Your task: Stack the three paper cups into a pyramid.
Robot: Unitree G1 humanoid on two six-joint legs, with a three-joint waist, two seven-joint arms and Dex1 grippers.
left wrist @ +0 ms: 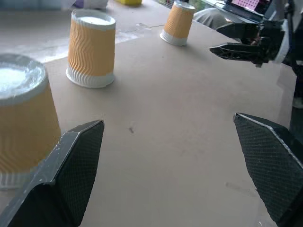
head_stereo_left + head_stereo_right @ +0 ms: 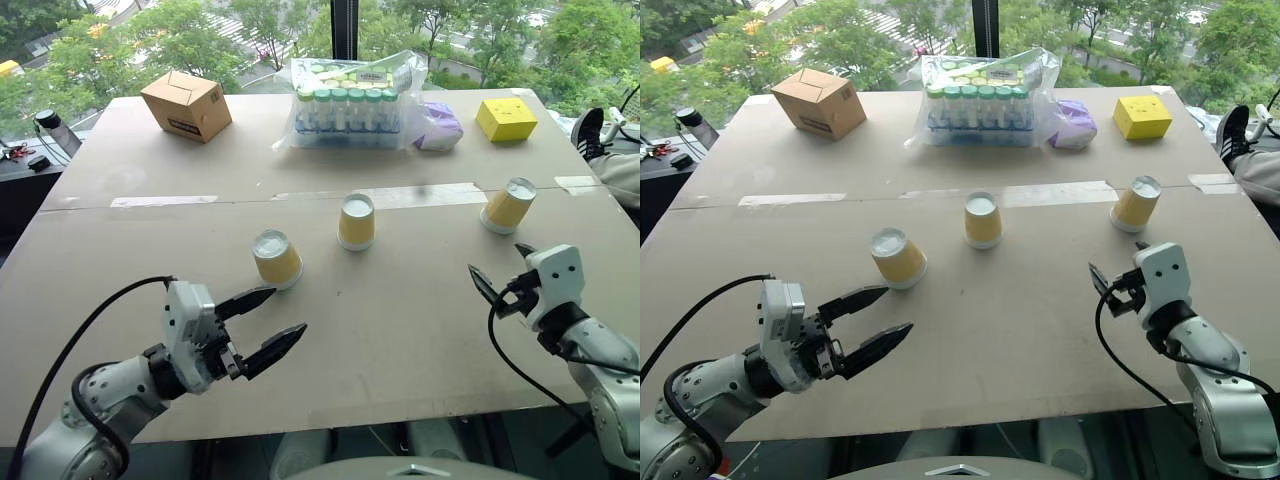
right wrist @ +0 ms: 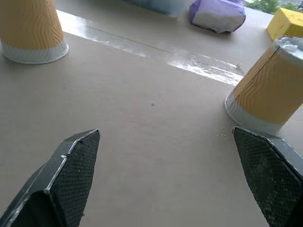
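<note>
The robot's right gripper will next close on the upper sides [image 2: 514, 199] [image 3: 278, 68] of the paper cup nearest the yellow sponge block, just below the top of that cup.
Three mustard-yellow paper cups stand upside down and apart on the brown table [image 2: 400, 330]: a left cup [image 2: 277, 259], a middle cup [image 2: 356, 221] and a right cup [image 2: 508, 205]. My left gripper [image 2: 272, 320] hovers open just in front of the left cup, holding nothing. Over at the right, my right gripper [image 2: 498, 267] is open and empty a short way in front of the right cup. The left wrist view shows the left cup [image 1: 23, 123] close beside one finger. In the right wrist view the right cup [image 3: 270, 90] sits near one finger.
Along the far edge sit a brown cardboard box [image 2: 187, 104], a clear bag of green-capped vials [image 2: 350, 105], a purple pouch [image 2: 438, 127] and a yellow sponge block [image 2: 506, 119]. Tape strips [image 2: 420, 195] cross the tabletop. A person's shoe [image 2: 588, 130] shows at the far right.
</note>
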